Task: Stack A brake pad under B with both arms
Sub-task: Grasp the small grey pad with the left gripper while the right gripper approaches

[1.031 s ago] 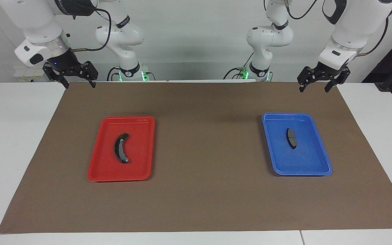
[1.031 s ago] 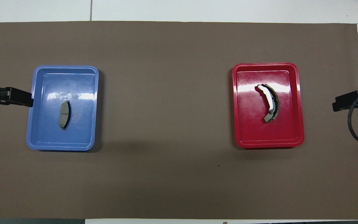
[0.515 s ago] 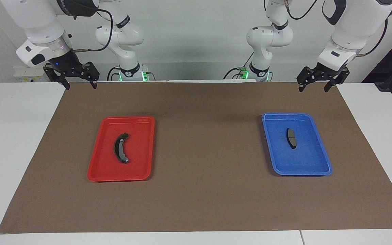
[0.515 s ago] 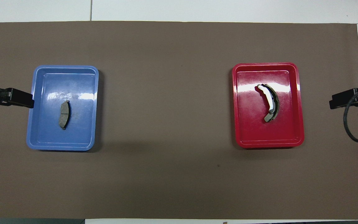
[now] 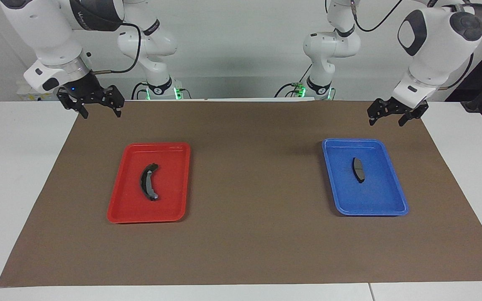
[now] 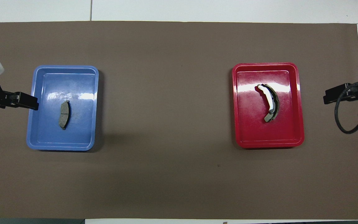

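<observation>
The middle of the A brake pad (image 6: 64,114) is in the blue tray. My left gripper goes to it next and closes there.
The A brake pad (image 5: 358,169), short, dark and lens-shaped, lies in the blue tray (image 5: 375,196); it also shows in the overhead view (image 6: 64,115). B (image 5: 149,182), the longer curved pad with a light strip, lies in the red tray (image 5: 170,196); it also shows in the overhead view (image 6: 270,102). My left gripper (image 5: 387,119) is open and empty in the air, over the mat by the blue tray's rim (image 6: 31,124). My right gripper (image 5: 101,110) is open and empty in the air, over the mat's edge beside the red tray (image 6: 250,130).
A brown mat (image 5: 249,175) covers the white table, with the two trays at its two ends. A black cable (image 6: 348,118) loops from the right arm's wrist.
Both grippers have moved a little inward toward their trays; the left one has also come lower. The pads and trays have not moved.
</observation>
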`<state>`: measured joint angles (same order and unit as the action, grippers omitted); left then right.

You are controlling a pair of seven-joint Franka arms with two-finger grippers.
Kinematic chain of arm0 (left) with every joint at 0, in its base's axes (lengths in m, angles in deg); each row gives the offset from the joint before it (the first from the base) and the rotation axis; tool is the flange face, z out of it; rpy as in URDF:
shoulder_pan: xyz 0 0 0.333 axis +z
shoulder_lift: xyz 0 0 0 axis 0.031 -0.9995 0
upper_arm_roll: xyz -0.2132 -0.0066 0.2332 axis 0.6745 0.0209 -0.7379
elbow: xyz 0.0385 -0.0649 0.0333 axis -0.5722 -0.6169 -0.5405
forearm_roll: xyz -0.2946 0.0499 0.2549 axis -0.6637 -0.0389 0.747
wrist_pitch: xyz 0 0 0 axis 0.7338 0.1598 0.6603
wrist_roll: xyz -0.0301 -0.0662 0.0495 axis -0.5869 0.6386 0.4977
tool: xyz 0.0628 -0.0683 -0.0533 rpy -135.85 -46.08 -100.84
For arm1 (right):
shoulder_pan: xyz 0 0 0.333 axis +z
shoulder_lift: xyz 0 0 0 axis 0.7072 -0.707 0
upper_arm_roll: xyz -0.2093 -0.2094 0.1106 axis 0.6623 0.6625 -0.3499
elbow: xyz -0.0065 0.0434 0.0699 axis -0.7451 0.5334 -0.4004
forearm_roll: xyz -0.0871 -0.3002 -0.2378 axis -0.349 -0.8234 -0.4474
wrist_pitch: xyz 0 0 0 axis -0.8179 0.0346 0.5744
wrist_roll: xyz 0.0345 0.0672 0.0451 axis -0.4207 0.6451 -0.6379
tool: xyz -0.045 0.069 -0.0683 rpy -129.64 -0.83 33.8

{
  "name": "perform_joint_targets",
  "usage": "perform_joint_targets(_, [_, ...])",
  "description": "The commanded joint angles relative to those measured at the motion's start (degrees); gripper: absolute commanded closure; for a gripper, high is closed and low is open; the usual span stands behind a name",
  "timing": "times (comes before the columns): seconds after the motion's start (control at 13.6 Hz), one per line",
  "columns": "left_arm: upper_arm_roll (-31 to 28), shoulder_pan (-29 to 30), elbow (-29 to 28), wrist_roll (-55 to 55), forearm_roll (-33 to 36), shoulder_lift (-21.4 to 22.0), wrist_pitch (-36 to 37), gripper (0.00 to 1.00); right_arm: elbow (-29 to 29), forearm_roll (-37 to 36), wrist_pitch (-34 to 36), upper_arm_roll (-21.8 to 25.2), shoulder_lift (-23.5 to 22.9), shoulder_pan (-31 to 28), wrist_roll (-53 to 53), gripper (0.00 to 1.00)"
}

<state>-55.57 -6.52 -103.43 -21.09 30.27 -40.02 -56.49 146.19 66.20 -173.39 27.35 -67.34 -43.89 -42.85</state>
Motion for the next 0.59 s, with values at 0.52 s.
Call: perform_joint_targets(0.52, [-1.42,0.09,-23.29,-0.61,0.58,-5.49,-34.06,0.0,-0.21,-0.26,-6.46,-3.28,-4.28,-2.18,-1.36,0.0])
